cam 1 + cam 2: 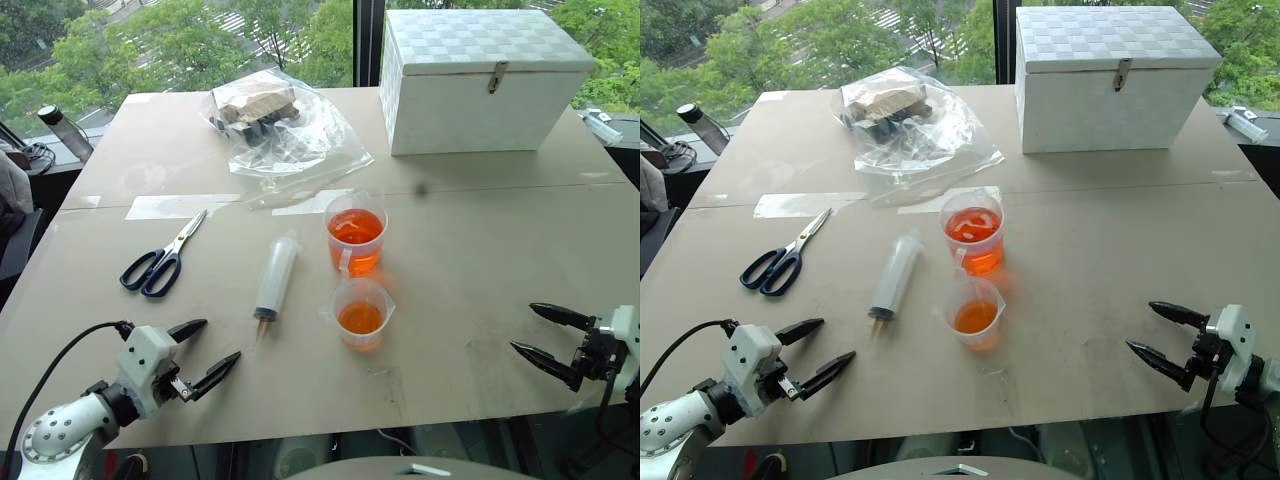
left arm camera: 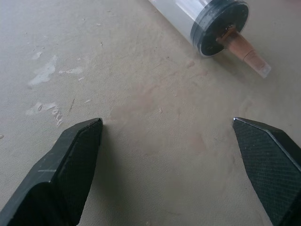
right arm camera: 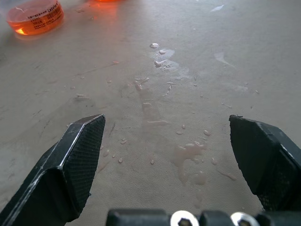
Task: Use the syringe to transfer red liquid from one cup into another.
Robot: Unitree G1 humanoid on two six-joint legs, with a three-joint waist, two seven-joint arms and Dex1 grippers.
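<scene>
The syringe has a far end by the plunger's ring, away from the orange-tinted tip. Next, my left gripper closes on the far end of the syringe's body [image 1: 283,254] there.
The clear syringe [image 1: 276,279] lies flat on the table, its orange-tinted tip [image 2: 248,53] toward the front edge. Just right of it stands the taller handled cup [image 1: 355,235], about half full of red liquid [image 1: 355,227]. In front of that cup is the shorter spouted cup [image 1: 361,312], also holding red liquid. My left gripper [image 1: 205,352] is open near the front left edge, empty, a short way from the syringe's tip. Far to the right of both cups, my right gripper [image 1: 536,332] is open and empty at the front edge.
Blue-handled scissors [image 1: 160,259] lie left of the syringe. A clear plastic bag [image 1: 275,128] with boxes and a white latched box [image 1: 485,78] sit at the back. Spilled droplets [image 3: 162,59] wet the table ahead of my right gripper.
</scene>
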